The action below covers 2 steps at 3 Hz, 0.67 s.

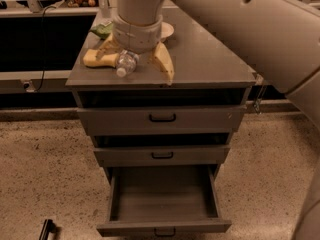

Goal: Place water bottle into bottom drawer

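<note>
I will close my gripper around the water bottle's body (129, 57) behind its white cap, so the cap end sticks out in front of my fingers.
The water bottle (125, 64), clear with a white cap toward the front, lies on the grey cabinet top (210, 59) near its left front edge. My gripper (136, 59) is open and points down over the bottle. One yellowish finger (165, 66) is on the bottle's right and the other (106, 50) on its left; the wrist hides the bottle's far end. The bottom drawer (162, 199) is pulled open below and holds nothing, its black handle (165, 231) at the front.
A yellow sponge (94, 59) lies just left of the bottle. A green bag (102, 30) and a white bowl (166, 30) sit behind the wrist. The two upper drawers (162, 118) are shut. A black object (47, 229) lies on the floor at left.
</note>
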### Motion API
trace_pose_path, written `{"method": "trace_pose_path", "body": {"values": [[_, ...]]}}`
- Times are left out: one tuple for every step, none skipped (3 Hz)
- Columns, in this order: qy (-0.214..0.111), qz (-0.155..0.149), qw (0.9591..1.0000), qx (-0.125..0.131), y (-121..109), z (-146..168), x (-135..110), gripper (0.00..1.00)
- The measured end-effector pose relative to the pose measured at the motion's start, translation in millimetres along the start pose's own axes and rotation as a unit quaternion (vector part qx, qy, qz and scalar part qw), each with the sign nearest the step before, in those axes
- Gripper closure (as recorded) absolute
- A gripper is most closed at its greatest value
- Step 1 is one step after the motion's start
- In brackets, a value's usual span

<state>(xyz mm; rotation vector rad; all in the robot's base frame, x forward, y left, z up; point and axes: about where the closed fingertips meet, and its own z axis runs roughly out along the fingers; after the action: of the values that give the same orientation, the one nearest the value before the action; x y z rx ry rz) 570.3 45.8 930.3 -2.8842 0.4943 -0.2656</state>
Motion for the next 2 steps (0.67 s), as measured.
{"method": "trace_pose_path", "body": {"values": [[0.004, -0.045, 0.9990, 0.005, -2.4, -0.5, 1.4, 0.00], [0.012, -0.053, 0.9985, -0.002, -8.1, -3.1, 5.0, 0.00]]}}
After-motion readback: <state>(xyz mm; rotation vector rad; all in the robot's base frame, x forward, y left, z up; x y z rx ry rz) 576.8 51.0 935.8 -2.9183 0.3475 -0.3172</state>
